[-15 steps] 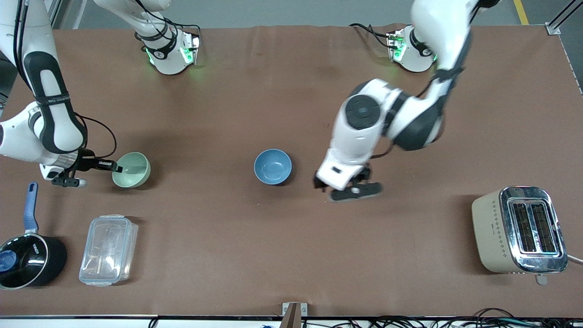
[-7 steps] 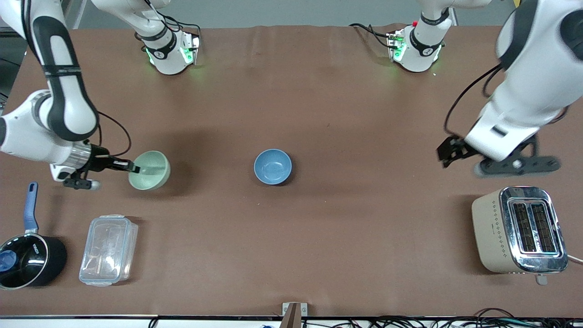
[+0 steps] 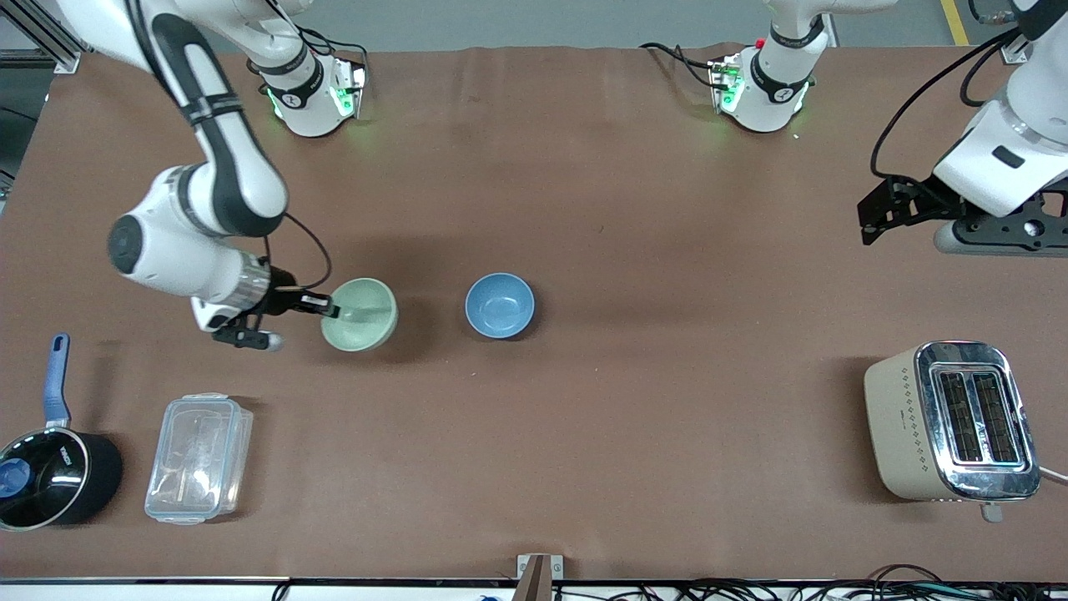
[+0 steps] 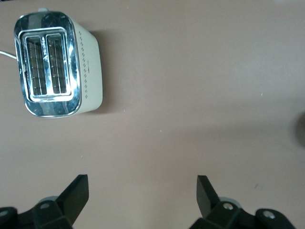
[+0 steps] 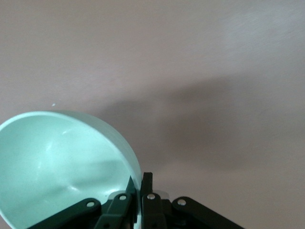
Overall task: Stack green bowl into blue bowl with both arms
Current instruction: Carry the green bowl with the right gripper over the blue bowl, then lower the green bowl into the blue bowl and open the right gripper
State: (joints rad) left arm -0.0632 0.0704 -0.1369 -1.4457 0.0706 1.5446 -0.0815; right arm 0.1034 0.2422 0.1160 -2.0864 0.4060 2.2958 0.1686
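Next, I let go of the green bowl, now hanging just above the table, with my right gripper, nested upright in the hollow of the blue bowl (image 3: 500,304) that stands in the middle of the table.
The pale green bowl (image 3: 360,315) hangs a little above the table, held by its rim. My right gripper (image 3: 328,309) is shut on that rim, one finger inside and one outside; in the right wrist view the green bowl (image 5: 57,162) fills the lower corner at my right gripper (image 5: 141,183). The blue bowl (image 3: 500,305) stands upright on the table mid-table, beside the green bowl toward the left arm's end, with a gap between them. My left gripper (image 3: 886,210) is open and empty, high over the table's left-arm end; it shows open in its wrist view (image 4: 143,191).
A beige and chrome toaster (image 3: 951,421) stands at the left arm's end, also in the left wrist view (image 4: 57,70). A clear lidded box (image 3: 198,457) and a black saucepan with a blue handle (image 3: 50,467) stand at the right arm's end, near the front edge.
My right gripper has carried the green bowl sideways toward the blue bowl. My left arm has swung away from the blue bowl to the table's left-arm end and risen.
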